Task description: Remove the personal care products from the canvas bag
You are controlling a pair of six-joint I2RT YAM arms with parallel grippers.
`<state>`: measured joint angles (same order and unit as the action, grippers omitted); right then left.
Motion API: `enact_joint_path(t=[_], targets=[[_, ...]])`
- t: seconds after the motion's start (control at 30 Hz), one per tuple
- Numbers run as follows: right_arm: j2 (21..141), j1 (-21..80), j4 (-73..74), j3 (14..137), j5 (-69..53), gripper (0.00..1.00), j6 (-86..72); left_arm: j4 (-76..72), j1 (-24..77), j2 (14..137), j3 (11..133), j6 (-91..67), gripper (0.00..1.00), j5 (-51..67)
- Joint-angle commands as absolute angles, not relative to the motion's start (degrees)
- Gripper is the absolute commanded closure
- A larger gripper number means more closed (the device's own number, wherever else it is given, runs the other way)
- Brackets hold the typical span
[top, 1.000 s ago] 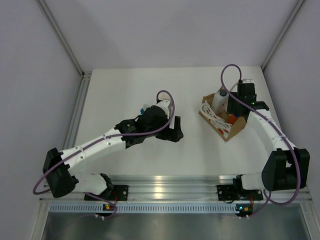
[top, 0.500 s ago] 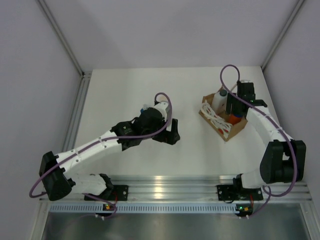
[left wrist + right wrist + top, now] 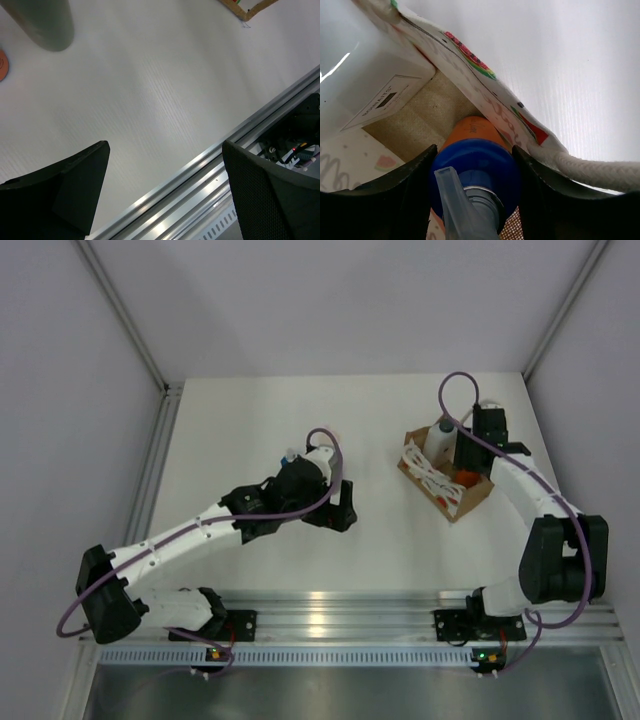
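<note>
I need to release the orange bottle from my right gripper on the table (image 3: 275,522) just under my left gripper's wrist.
The canvas bag (image 3: 450,495) lies open at the right of the table, printed side (image 3: 485,85) and cream handle (image 3: 592,167) in the right wrist view. My right gripper (image 3: 475,172) reaches into it, shut on the blue cap of an orange bottle (image 3: 472,131), a finger pressed against each side. A white bottle (image 3: 365,65) stands in the bag beside it (image 3: 440,438). My left gripper (image 3: 165,150) hangs open over bare table (image 3: 338,508), holding nothing. A grey-green bottle (image 3: 47,22) and an orange object (image 3: 2,65) sit beyond it.
The aluminium rail (image 3: 210,175) runs along the table's near edge below the left gripper. White walls close in the table on the left, right and back. A blue-capped item (image 3: 290,454) shows by the left wrist.
My right gripper has closed its fingers onto the blue cap inside the bag. The left arm has drifted slightly left, still open.
</note>
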<state>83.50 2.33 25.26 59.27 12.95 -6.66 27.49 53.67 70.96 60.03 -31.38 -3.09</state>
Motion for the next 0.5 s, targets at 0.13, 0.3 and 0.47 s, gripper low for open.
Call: enact_joint_path(t=[0.13, 0.3, 0.47], targets=[[78.1, 0.7, 18.5, 57.0, 10.8, 1.0, -7.1, 26.9, 53.6, 67.1, 58.6, -31.6, 0.02, -6.6], [73.0, 0.7, 15.3, 55.8, 9.5, 1.0, -7.3, 28.6, 53.6, 64.9, 58.3, -31.6, 0.02, -11.9], [71.5, 0.7, 15.3, 56.6, 8.6, 1.0, -7.4, 30.8, 53.6, 61.8, 58.7, -31.2, 0.02, -15.2]])
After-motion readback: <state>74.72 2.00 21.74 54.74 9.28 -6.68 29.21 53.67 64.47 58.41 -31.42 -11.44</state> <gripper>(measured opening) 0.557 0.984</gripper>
